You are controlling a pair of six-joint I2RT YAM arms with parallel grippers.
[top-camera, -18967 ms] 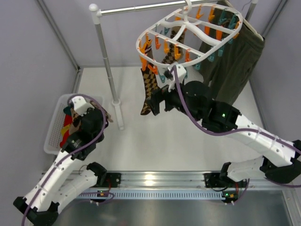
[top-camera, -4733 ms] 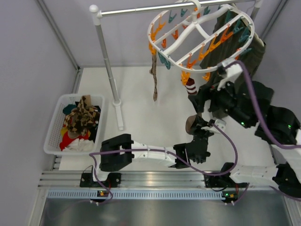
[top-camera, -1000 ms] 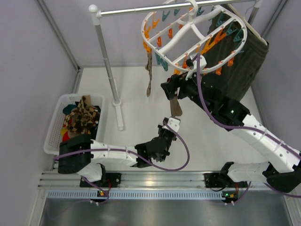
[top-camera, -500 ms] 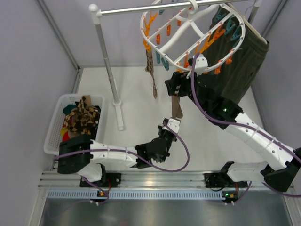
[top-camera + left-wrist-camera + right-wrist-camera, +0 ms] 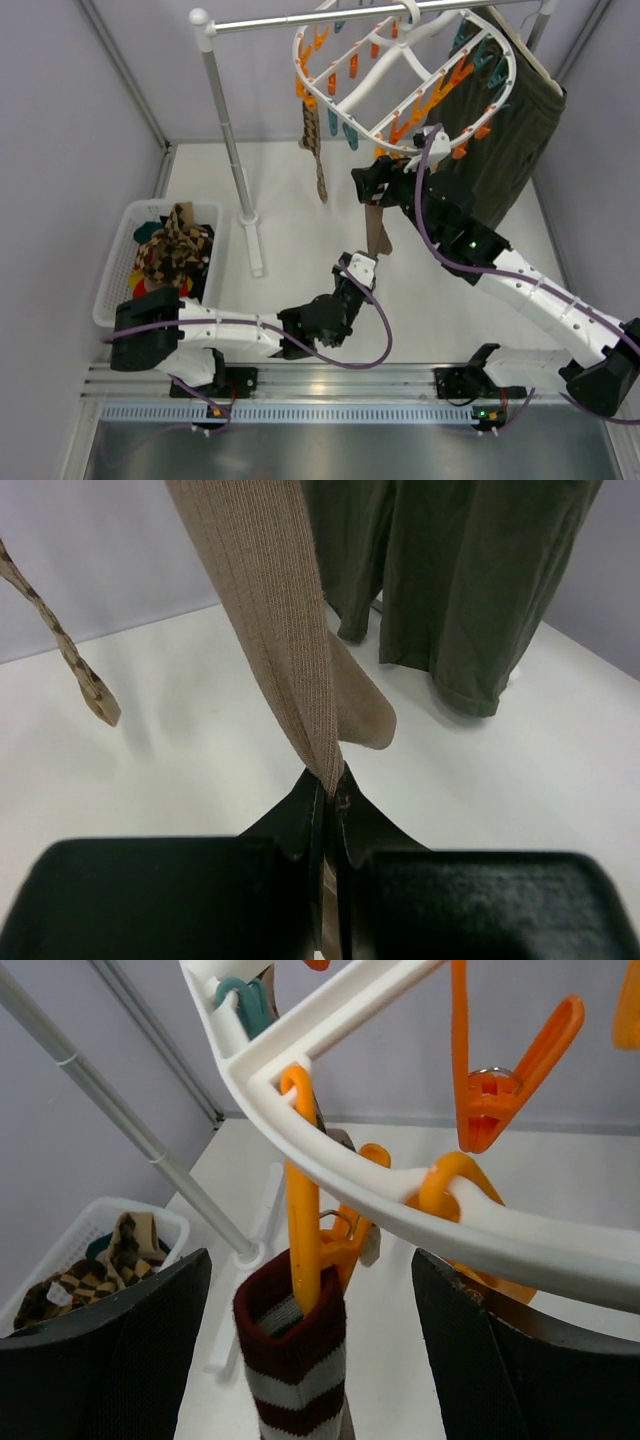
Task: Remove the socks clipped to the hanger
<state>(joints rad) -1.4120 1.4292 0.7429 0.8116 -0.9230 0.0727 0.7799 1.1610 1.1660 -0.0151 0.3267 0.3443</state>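
Note:
My left gripper should drop the tan sock, still hanging from an orange clip, on the brown argyle sock in the white basket (image 5: 169,250).
The white oval hanger (image 5: 400,75) with orange and teal clips hangs tilted from the rail. A tan sock with a red-white striped cuff (image 5: 377,228) hangs from an orange clip (image 5: 305,1230). My left gripper (image 5: 356,270) is shut on the sock's lower end, seen in the left wrist view (image 5: 329,783) with the sock (image 5: 270,600) stretched upward. My right gripper (image 5: 373,186) is open, its fingers (image 5: 110,1350) either side of the striped cuff (image 5: 295,1370) and its clip, just under the hanger rim (image 5: 400,1185). An argyle sock (image 5: 315,150) hangs clipped at the left.
A white basket (image 5: 112,285) at the left holds removed socks (image 5: 172,250). The white rail stand's post (image 5: 230,150) stands between basket and hanger. A dark olive garment (image 5: 505,150) hangs behind the hanger at the right, also in the left wrist view (image 5: 470,580).
The right gripper has come down slightly to the clip holding the striped cuff. The hanger has tilted and the argyle sock has swung. The left gripper still holds the tan sock's lower end.

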